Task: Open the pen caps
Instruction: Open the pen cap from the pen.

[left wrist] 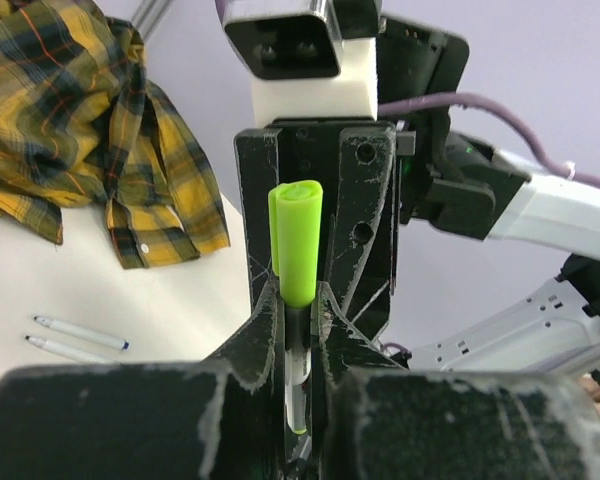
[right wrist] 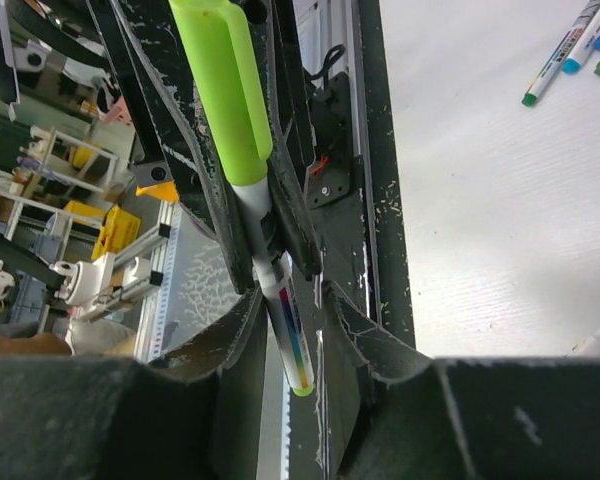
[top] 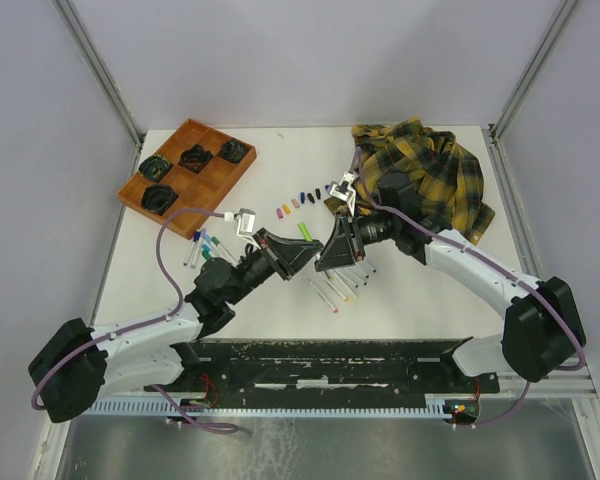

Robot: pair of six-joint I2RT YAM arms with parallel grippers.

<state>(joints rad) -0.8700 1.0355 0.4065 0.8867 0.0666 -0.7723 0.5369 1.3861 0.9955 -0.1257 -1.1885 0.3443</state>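
Note:
My left gripper holds the white body of the pen below the lime-green pen cap. Once my right gripper grips the pen's body, my left gripper next takes the pen cap (right wrist: 221, 92).
A white marker with a lime-green pen cap (left wrist: 298, 240) lies roughly level between both grippers over the table's middle, its cap pointing to the back. My left gripper (left wrist: 298, 300) is shut on the white barrel just below the cap. My right gripper (right wrist: 292, 300) faces it with its jaws apart; the barrel's lower end (right wrist: 285, 330) lies between them, touching only one finger. From above, the left gripper (top: 305, 250) and right gripper (top: 325, 255) meet tip to tip under the green cap (top: 304, 230). Several loose pen caps (top: 298, 200) lie in a row behind them.
An orange tray (top: 205, 135) holding black coils sits at the back left. A yellow plaid shirt (top: 425, 170) lies at the back right. Capped markers (top: 205, 245) lie left of the grippers, uncapped ones (top: 345, 285) to the right in front.

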